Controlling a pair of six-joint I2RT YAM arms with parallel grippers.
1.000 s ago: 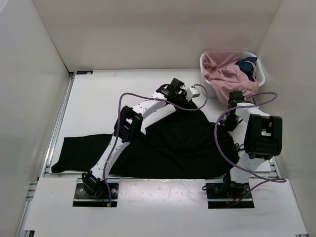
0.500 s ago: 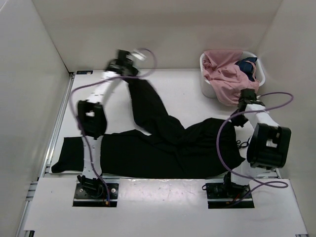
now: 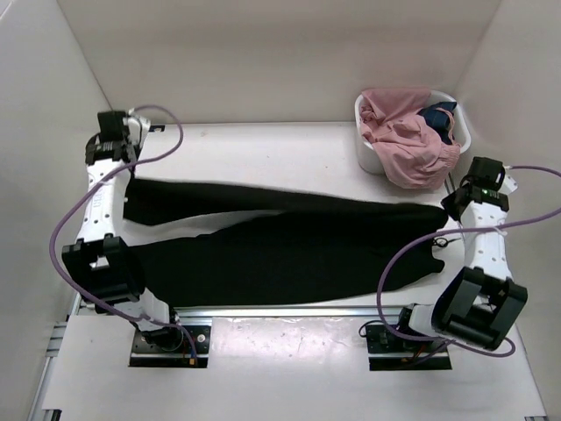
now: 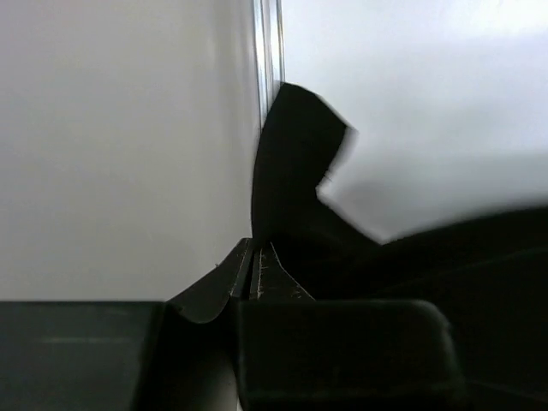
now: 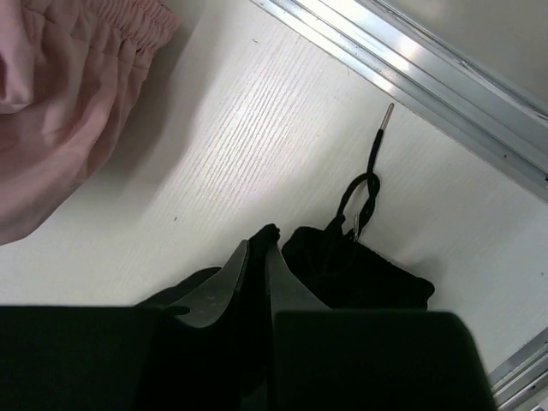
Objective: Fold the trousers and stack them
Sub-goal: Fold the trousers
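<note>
The robot's right gripper will set the waistband of the black trousers down on the table (image 3: 429,295) just behind the front metal rail.
The black trousers (image 3: 289,237) lie stretched across the table, waist at the right, two legs running left. My left gripper (image 3: 123,180) is shut on the hem of the far leg at the table's left edge; in the left wrist view the black cloth (image 4: 295,188) rises from between the closed fingers. My right gripper (image 3: 450,213) is shut on the waistband at the right. In the right wrist view the waistband (image 5: 360,270) and its drawstring (image 5: 366,184) show beside the fingers.
A white basket (image 3: 368,156) at the back right holds a pink garment (image 3: 405,140) and a dark blue cloth (image 3: 438,118). Metal rails run along the left (image 3: 103,210) and right table edges. White walls enclose the table.
My left gripper swept from the middle to the far left edge, dragging the far trouser leg out straight. My right gripper moved right and up, pulling the waist taut.
</note>
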